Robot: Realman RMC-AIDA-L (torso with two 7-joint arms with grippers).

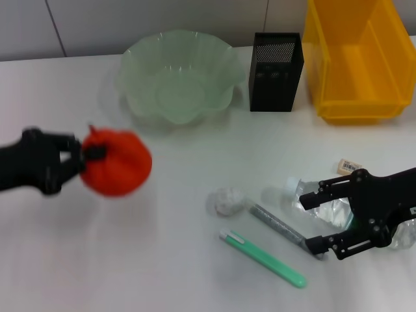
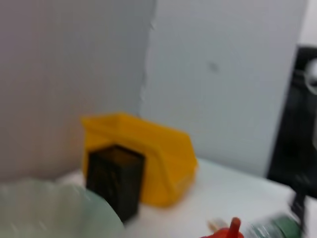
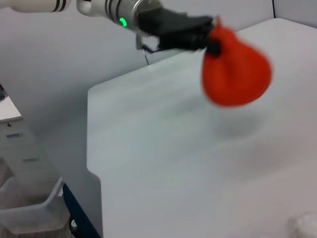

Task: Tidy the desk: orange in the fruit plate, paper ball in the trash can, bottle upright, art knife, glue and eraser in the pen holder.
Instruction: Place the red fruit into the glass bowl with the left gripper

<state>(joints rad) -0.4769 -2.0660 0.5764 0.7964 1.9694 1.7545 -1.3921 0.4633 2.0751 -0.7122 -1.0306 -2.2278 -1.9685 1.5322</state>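
Next, I release the orange, now hanging clear of the table, from my left gripper inside the fruit plate, on the half farther from the pen holder (image 1: 167, 90).
My left gripper (image 1: 86, 155) is shut on the stem nub of the orange (image 1: 117, 164) and holds it above the table, in front of and left of the fruit plate (image 1: 175, 78). The right wrist view shows this gripper (image 3: 210, 37) with the orange (image 3: 235, 69) hanging clear of the table. My right gripper (image 1: 307, 224) is open over the bottle (image 1: 328, 209), which lies on its side. The paper ball (image 1: 227, 201), a grey glue stick (image 1: 279, 225), the green art knife (image 1: 263, 257) and the eraser (image 1: 349, 166) lie on the table. The pen holder (image 1: 276, 65) stands beside the trash can (image 1: 357, 62).
The left wrist view shows the trash can (image 2: 148, 148), the pen holder (image 2: 116, 181), the plate's rim (image 2: 49, 208) and the orange's nub (image 2: 232, 229). The table's left edge (image 3: 91, 163) drops off beyond the orange. A wall runs behind the containers.
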